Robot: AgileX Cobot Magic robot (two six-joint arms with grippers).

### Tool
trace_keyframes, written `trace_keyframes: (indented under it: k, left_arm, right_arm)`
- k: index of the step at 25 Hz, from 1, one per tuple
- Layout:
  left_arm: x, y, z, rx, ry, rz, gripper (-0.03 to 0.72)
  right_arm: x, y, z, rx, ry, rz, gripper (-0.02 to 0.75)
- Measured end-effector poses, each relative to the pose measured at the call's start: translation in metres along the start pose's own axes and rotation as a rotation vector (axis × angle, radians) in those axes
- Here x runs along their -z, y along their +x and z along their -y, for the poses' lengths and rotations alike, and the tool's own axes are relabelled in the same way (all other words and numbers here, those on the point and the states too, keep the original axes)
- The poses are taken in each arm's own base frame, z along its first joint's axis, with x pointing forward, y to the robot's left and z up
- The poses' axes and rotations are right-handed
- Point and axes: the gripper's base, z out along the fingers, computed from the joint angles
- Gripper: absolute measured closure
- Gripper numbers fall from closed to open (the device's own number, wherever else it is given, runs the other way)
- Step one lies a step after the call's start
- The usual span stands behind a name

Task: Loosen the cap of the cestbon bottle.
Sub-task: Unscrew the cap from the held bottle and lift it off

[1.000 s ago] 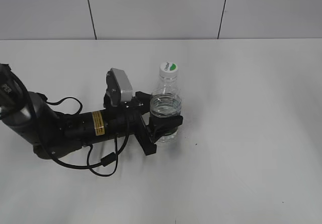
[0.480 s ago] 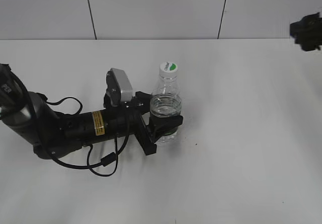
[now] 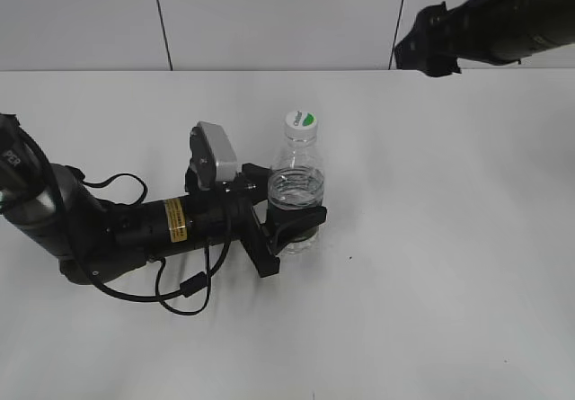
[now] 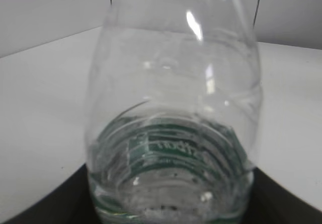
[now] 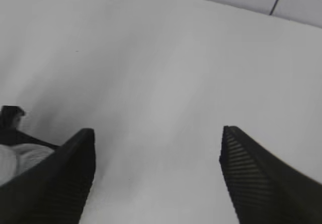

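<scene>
I need to move my right gripper to the white cap (image 3: pixel 301 125) of the cestbon bottle next and close it there, because my left gripper holds the bottle's lower body.
The clear cestbon bottle (image 3: pixel 297 193) stands upright on the white table, its white cap (image 3: pixel 302 122) with a green mark on top. My left gripper (image 3: pixel 296 225) is shut on the bottle's lower body around the green label band. In the left wrist view the bottle (image 4: pixel 173 118) fills the frame between the dark jaws. My right gripper (image 3: pixel 422 49) is high at the top right, far from the bottle. In the right wrist view its fingers (image 5: pixel 156 138) are wide open and empty over bare table.
The left arm (image 3: pixel 108 229) lies across the table's left side with a looping black cable (image 3: pixel 184 288). A white wall with dark seams stands behind the table (image 3: pixel 449 238).
The right arm has come into view from the top right and moved leftward. The left gripper and bottle have not moved.
</scene>
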Motion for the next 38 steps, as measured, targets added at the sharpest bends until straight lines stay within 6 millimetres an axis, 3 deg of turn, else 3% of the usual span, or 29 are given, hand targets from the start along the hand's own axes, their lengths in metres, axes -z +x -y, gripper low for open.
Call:
trace_keyframes:
  k: [9, 17, 28, 38]
  left_arm:
    - [0.0, 0.0, 0.0, 0.0, 0.0, 0.0, 0.279]
    - [0.0, 0.0, 0.0, 0.0, 0.0, 0.0, 0.279]
    - [0.0, 0.0, 0.0, 0.0, 0.0, 0.0, 0.279]
    - [0.0, 0.0, 0.0, -0.001, 0.002, 0.0, 0.279]
  right_arm:
    - [-0.023, -0.031, -0.031, -0.13, -0.186, -0.283, 0.149]
    - [-0.022, -0.049, -0.067, -0.087, -0.254, -0.398, 0.149]
    - [-0.039, -0.059, -0.101, -0.034, -0.264, -0.52, 0.149]
    - [-0.064, -0.045, -0.105, -0.022, -0.25, -0.64, 0.149]
